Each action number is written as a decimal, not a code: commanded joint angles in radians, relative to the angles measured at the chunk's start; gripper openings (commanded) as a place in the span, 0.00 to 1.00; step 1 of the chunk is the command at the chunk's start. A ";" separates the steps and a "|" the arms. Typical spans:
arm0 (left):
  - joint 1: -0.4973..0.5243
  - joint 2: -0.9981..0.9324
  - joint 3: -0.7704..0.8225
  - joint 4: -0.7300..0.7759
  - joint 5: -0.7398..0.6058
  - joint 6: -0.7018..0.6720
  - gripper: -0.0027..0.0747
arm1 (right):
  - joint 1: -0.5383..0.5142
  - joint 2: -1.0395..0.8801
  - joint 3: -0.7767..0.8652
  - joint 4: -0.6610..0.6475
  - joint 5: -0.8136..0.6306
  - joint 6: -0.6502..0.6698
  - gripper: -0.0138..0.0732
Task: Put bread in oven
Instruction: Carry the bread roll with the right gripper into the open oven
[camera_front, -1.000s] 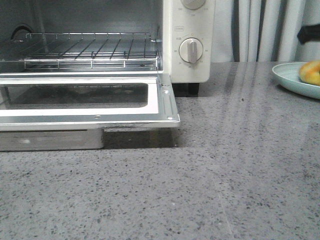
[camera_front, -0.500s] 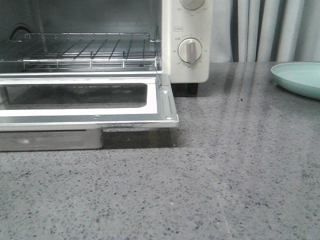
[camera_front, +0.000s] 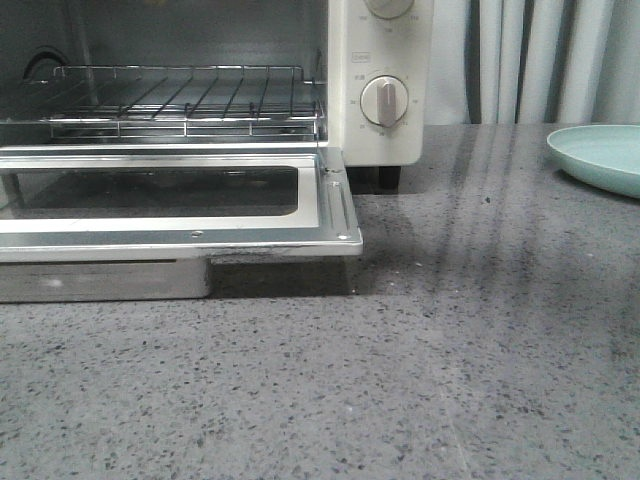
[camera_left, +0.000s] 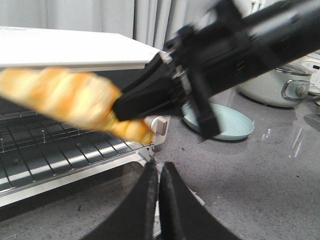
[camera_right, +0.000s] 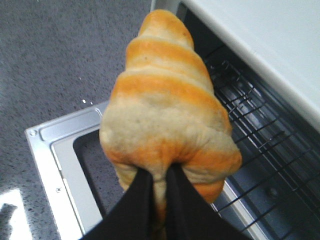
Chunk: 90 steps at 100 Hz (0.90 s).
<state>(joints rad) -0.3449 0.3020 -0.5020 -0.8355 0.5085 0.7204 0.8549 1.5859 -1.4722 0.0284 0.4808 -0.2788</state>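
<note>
Next, I release the bread from my right gripper on the middle of the bare wire rack (camera_front: 147, 73) inside the oven.
The cream-white oven (camera_front: 375, 120) stands at the back left with its glass door (camera_front: 180, 205) dropped open and its wire rack (camera_front: 180, 100) bare. My right gripper (camera_right: 159, 175) is shut on the bread (camera_right: 165, 110), a golden-orange roll with cream stripes, and holds it in the air above the open door in front of the rack (camera_right: 260, 130). The left wrist view shows the bread (camera_left: 65, 100) blurred, held by the right arm (camera_left: 225, 50) before the oven opening. My left gripper (camera_left: 159, 170) is shut and empty near the door's corner. Neither gripper shows in the front view.
A pale green plate (camera_front: 600, 155) sits at the right on the grey speckled counter (camera_front: 450, 350); it also shows in the left wrist view (camera_left: 225, 122). A rice cooker (camera_left: 280, 82) stands further off. Curtains hang behind.
The bread has left the green plate, which now lies bare. The right gripper that stood above the plate has gone out of the front view.
</note>
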 joint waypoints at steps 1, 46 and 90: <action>-0.002 0.009 -0.036 -0.046 -0.029 -0.001 0.01 | -0.006 0.006 -0.032 -0.049 -0.118 -0.012 0.08; -0.002 0.009 -0.036 -0.046 -0.011 -0.001 0.01 | -0.105 0.141 -0.034 -0.256 -0.290 -0.010 0.08; -0.002 0.009 -0.036 -0.046 0.000 -0.001 0.01 | -0.138 0.145 -0.034 -0.204 -0.322 -0.010 0.61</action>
<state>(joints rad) -0.3449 0.3020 -0.5020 -0.8428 0.5482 0.7213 0.7424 1.7818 -1.4722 -0.1926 0.2694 -0.2829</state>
